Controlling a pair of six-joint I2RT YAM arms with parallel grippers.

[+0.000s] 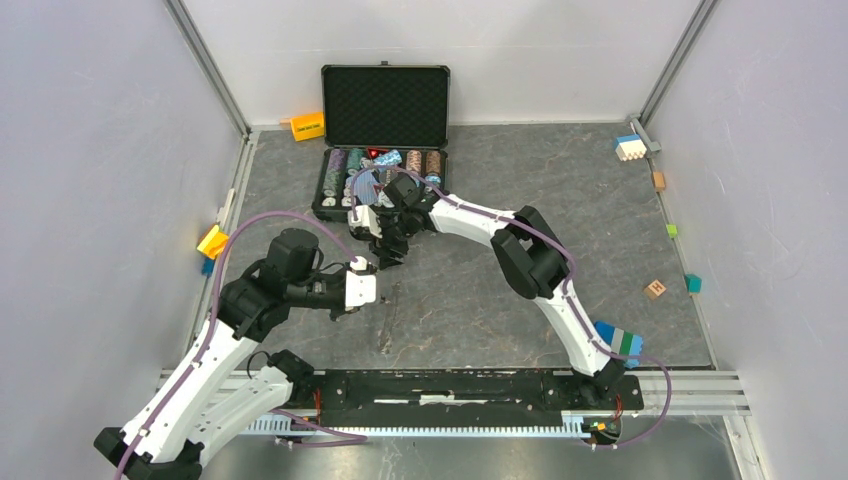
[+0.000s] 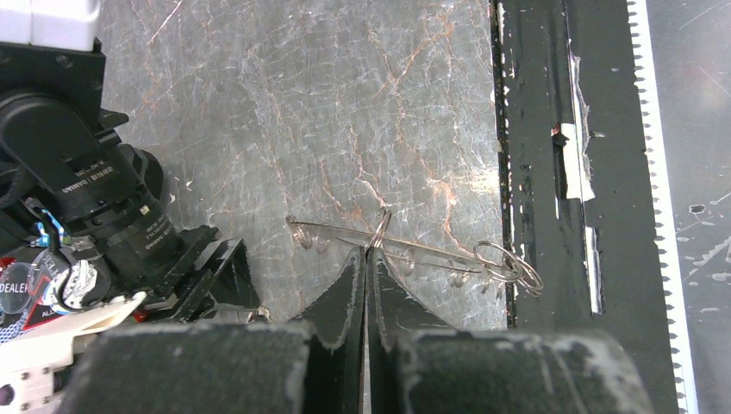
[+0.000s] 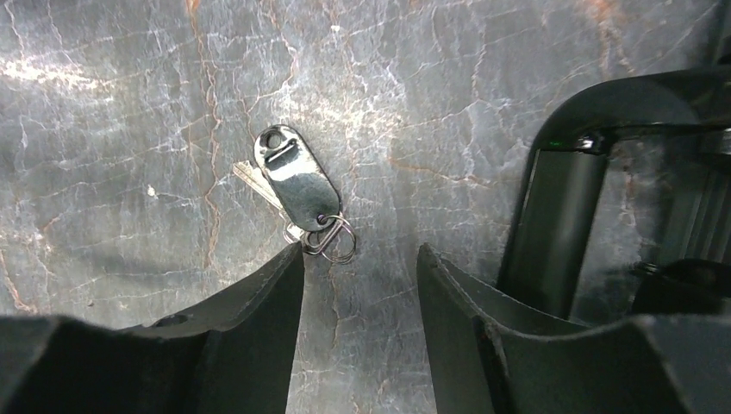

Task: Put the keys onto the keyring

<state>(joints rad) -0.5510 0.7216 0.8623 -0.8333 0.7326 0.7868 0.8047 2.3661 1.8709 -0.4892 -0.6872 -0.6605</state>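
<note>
The keys are close beside the black case's handle, so my right gripper needs to first grab the small rings [image 3: 341, 245] and put the keys down in the open space.
In the left wrist view my left gripper [image 2: 368, 252] is shut on the keyring [image 2: 379, 226], a thin silver ring seen edge-on. A long wire part with small loops runs across behind it, ending in small split rings [image 2: 510, 264]; its toothed edge does not show. In the right wrist view the keys [image 3: 297, 179], a black oval fob, a silver blade and small rings, lie flat on the table. My right gripper [image 3: 360, 250] is open just above them, its left fingertip [image 3: 293, 259] beside the small rings. From above, the left gripper [image 1: 362, 287] and the right gripper [image 1: 387, 248] are close together.
An open black case [image 1: 385, 110] of poker chips [image 1: 380, 165] stands just behind the right gripper. The case's black curved handle [image 3: 560, 172] is close behind the right gripper. Small coloured blocks [image 1: 630, 147] lie along the walls. The black base rail [image 1: 470, 385] runs along the near edge.
</note>
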